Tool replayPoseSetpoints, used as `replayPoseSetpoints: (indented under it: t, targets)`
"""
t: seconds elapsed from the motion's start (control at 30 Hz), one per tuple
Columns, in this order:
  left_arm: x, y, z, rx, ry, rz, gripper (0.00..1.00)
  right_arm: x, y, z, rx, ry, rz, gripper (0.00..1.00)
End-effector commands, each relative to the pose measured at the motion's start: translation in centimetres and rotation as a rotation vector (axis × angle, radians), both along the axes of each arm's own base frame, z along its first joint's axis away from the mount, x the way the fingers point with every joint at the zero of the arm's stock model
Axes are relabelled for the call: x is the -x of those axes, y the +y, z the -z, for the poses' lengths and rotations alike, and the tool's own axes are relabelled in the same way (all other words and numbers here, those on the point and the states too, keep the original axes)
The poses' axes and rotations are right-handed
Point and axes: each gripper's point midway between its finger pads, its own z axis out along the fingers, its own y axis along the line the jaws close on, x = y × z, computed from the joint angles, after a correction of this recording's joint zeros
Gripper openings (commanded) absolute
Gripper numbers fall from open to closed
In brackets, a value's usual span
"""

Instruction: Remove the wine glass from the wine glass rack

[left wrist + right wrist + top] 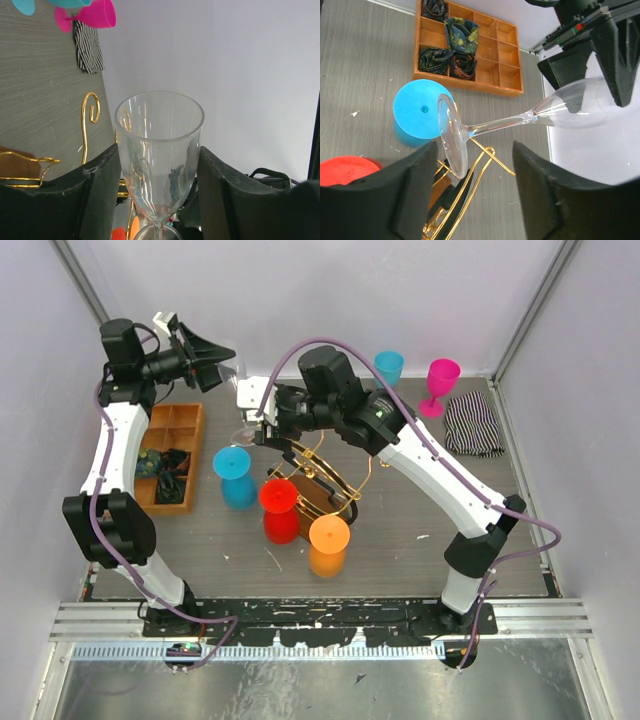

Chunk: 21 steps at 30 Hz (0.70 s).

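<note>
The wine glass will go down from my left gripper onto the table (pixel 222 418), beside the back corner of the orange tray that is nearest the rack.
A clear wine glass (pixel 159 150) lies tilted on its side in the air, and my left gripper (pixel 159 192) is shut on its bowl. In the top view the left gripper (pixel 222 370) is at the back, left of the gold wire wine glass rack (pixel 325 475) on its dark base. In the right wrist view the glass's stem (pixel 500 124) and foot (pixel 452 135) hang just above the rack's wire arm (pixel 485 160); I cannot tell if they touch. My right gripper (pixel 472 195) is open, its fingers either side of the foot and the wire.
An orange compartment tray (pixel 190 455) with dark cloths is at the left. Upturned blue (pixel 236 475), red (pixel 279 508) and orange (pixel 329 543) cups hang from the rack. A teal glass (pixel 389 368), a pink glass (pixel 440 380) and a striped cloth (pixel 473 423) are at the back right.
</note>
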Motion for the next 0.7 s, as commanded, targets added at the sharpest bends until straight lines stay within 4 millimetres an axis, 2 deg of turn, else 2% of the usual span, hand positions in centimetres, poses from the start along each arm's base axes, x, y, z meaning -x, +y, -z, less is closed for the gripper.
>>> replayPoseSetpoints:
  t: [0.0, 0.1, 0.2, 0.33, 0.47, 0.67]
  targets:
    - [0.4, 0.5, -0.4, 0.043, 0.025, 0.018, 0.57, 0.0, -1.2, -5.1, -0.123, -0.071, 0.072, 0.74]
    - [0.0, 1.5, -0.7, 0.064, 0.031, -0.014, 0.56, -0.3, -2.0, -5.7, -0.138, -0.088, 0.111, 0.86]
    - [-0.7, 3.0, -1.5, 0.091, 0.015, -0.071, 0.56, -0.5, -2.8, -6.4, -0.165, -0.11, 0.154, 0.93]
    - [-2.6, 6.5, -2.0, 0.107, -0.005, -0.205, 0.51, -0.4, -4.9, -8.2, -0.217, -0.138, 0.232, 0.94]
    - [-5.0, 8.9, -1.6, 0.1, -0.002, -0.299, 0.49, -0.7, -7.0, -7.9, -0.208, -0.148, 0.317, 0.95]
    - [-8.8, 11.1, -1.3, 0.02, -0.036, -0.416, 0.51, -1.3, -9.6, -7.2, -0.16, -0.161, 0.409, 0.95]
